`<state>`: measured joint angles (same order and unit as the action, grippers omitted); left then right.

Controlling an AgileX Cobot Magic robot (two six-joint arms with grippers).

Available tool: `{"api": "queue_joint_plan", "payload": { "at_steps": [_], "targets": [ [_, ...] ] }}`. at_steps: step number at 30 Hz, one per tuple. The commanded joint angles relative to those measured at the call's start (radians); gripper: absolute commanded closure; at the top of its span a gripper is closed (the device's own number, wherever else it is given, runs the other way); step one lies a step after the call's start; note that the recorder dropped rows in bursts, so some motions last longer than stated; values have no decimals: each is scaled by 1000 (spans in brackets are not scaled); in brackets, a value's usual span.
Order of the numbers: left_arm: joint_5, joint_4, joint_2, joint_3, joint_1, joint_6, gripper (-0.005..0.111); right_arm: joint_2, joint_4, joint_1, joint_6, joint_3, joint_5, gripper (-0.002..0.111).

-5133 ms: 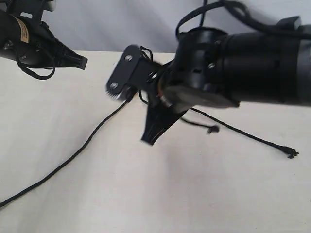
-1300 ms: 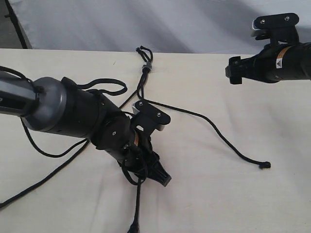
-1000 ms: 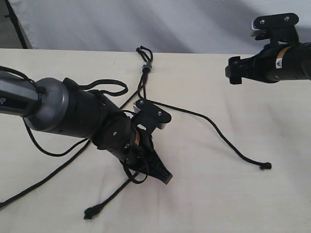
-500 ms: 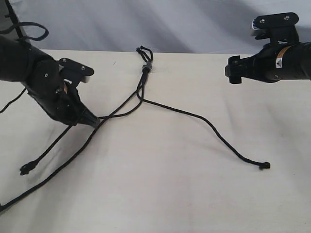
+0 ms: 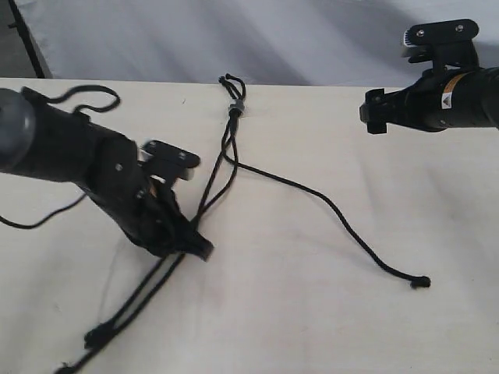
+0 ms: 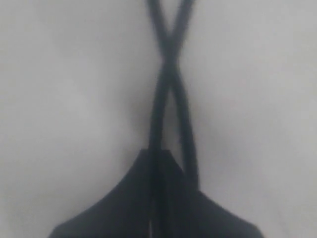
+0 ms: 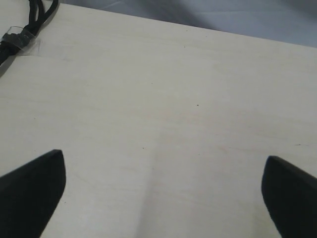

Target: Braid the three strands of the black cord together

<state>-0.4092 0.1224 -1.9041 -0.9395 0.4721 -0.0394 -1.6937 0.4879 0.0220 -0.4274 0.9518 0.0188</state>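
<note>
Next, I release my left gripper's black strand on the bare table [image 5: 120,228], between the paired strands and the looping arm cable.
The black cord's knot [image 5: 230,81] with its grey band [image 5: 236,108] lies at the table's far middle. Two of the three strands [image 5: 217,183] run side by side towards the near left, and their ends [image 5: 95,337] rest by the front edge. My left gripper [image 5: 199,250] is low on the table and shut on one of them. In the left wrist view those two strands [image 6: 169,49] cross just ahead of the left gripper [image 6: 161,154]. The third strand [image 5: 335,214] curves right to its frayed knot [image 5: 421,282]. My right gripper [image 5: 373,117] hovers open at the far right, its fingers [image 7: 34,186] wide apart over bare table.
A thicker black arm cable [image 5: 82,97] loops over my left arm. The light wooden table [image 5: 312,327] meets a grey backdrop [image 5: 156,39] at its far edge. The banded knot [image 7: 15,37] shows at the corner of the right wrist view.
My left gripper has swung from the left side towards the near middle, pulling its strand with it. Both left strand ends have shifted towards the front edge. The right arm has moved to the far right.
</note>
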Motion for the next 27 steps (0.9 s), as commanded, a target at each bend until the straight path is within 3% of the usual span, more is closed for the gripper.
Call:
{"api": "queue_joint_plan", "payload": {
  "at_steps": [1, 3, 7, 10, 15, 22, 27],
  "targets": [
    [-106, 68, -36, 6, 222, -24, 106, 5, 9, 2, 5, -1, -10, 4],
    [-106, -3, -23, -23, 271, 4, 106, 5, 9, 2, 5, -1, -6, 4],
    [-111, -147, 46, -53, 259, 149, 106, 5, 9, 2, 5, -1, -2, 4],
    [-123, -297, 131, -53, 209, 268, 106, 5, 9, 2, 5, -1, -2, 4],
    [-173, -458, 230, -53, 70, 412, 106, 5, 9, 2, 5, -1, -2, 4],
    [-89, -462, 194, -10, -117, 415, 106, 5, 9, 8, 0, -1, -2, 4],
    [-19, -457, 112, 13, -160, 415, 106, 5, 6, 54, 1, -1, 17, 4]
  ]
}}
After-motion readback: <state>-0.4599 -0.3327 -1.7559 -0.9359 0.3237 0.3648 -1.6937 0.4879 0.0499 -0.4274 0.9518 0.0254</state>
